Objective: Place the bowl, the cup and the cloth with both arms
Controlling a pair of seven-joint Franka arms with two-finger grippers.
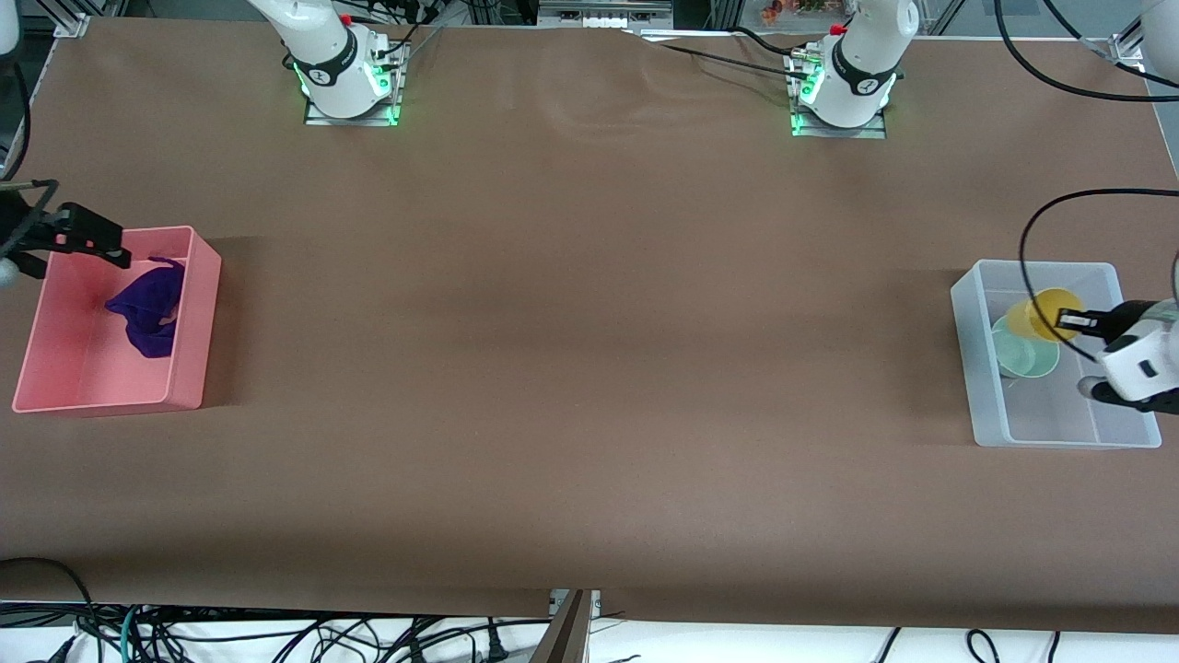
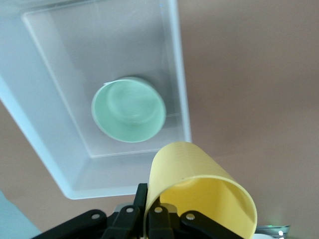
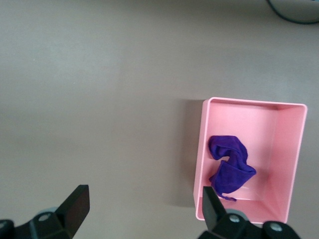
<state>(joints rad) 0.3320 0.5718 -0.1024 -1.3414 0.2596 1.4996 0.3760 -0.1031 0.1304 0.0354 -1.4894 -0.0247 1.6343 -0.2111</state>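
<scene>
The yellow cup, now tilted over the clear bin, will come free of my left gripper inside the mint-green bowl (image 1: 1028, 341) (image 2: 129, 112) in the clear bin, where I should leave it.
My left gripper (image 1: 1068, 322) is shut on the wall of the yellow cup (image 1: 1039, 313) and holds it tilted over the clear bin (image 1: 967, 368). The mint-green bowl (image 1: 1024, 353) sits upright in that bin, just below the cup. The left wrist view shows the cup (image 2: 199, 184) pinched at its rim, with the bowl (image 2: 128, 110) in the bin (image 2: 182, 99) under it. The purple cloth (image 1: 147, 308) lies crumpled in the pink bin (image 1: 92, 368). My right gripper (image 1: 101, 241) is open and empty, up over that bin's edge; its wrist view shows the cloth (image 3: 230, 164) in the bin (image 3: 286, 164).
The clear bin stands at the left arm's end of the brown table (image 1: 589, 322) and the pink bin at the right arm's end. A black cable (image 1: 1027, 239) loops above the clear bin.
</scene>
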